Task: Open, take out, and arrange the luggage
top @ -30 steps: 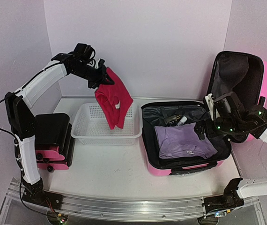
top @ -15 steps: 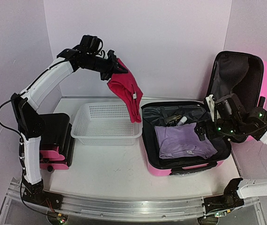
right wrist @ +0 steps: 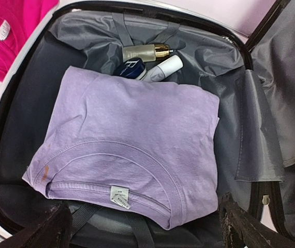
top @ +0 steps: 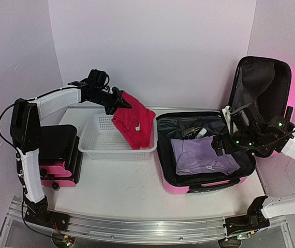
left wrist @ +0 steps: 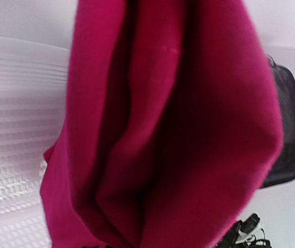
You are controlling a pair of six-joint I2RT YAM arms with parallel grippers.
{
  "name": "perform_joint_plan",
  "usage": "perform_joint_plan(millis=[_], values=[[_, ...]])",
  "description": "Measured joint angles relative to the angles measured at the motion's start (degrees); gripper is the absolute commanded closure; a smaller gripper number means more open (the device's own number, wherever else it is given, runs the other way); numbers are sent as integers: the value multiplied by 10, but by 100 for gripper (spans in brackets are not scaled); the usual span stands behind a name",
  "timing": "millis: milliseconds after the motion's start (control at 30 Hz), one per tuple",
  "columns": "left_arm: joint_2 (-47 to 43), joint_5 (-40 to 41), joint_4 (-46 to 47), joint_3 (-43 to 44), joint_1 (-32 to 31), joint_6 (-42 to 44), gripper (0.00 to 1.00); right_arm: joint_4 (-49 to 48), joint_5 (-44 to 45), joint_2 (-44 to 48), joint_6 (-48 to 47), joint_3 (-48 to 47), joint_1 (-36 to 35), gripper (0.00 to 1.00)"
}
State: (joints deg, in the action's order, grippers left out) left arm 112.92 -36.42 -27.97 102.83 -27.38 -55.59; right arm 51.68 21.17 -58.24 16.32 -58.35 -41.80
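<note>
My left gripper will put the red garment down flat and let go of it on the middle of the white mesh basket's bottom point(top: 116, 137).
The pink suitcase point(top: 199, 187) lies open on the table, its lid point(top: 294, 77) standing upright at the right. A folded purple shirt point(top: 204, 155) lies on the black lining, with bottles point(top: 194, 132) behind it. My left gripper point(top: 117, 103) is shut on a red garment point(top: 134, 126) that hangs down onto the right part of the white mesh basket point(top: 93, 142). In the left wrist view the garment point(left wrist: 163, 129) fills the frame and hides the fingers. My right gripper point(right wrist: 145, 232) is open, hovering above the purple shirt point(right wrist: 137, 134) near its collar. The bottles point(right wrist: 146, 52) also show there.
A small black and pink case point(top: 59, 155) stands at the left, close beside the basket. The basket point(left wrist: 13, 129) and the suitcase's edge point(left wrist: 292, 129) show in the left wrist view. White walls close in the back and sides.
My left arm has swung down and lowered the red garment from high above the basket to its right rim. My right gripper has shifted slightly left over the suitcase.
</note>
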Motion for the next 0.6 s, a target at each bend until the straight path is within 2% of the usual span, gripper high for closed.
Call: perform_joint_plan(millis=[200,600], values=[[0,0,40,-18,22,-9,100,-5,-7,-8,0,0,0,2],[-33,56,86,-40,-28,-85,100,-10,-11,-2,0,0,0,2]])
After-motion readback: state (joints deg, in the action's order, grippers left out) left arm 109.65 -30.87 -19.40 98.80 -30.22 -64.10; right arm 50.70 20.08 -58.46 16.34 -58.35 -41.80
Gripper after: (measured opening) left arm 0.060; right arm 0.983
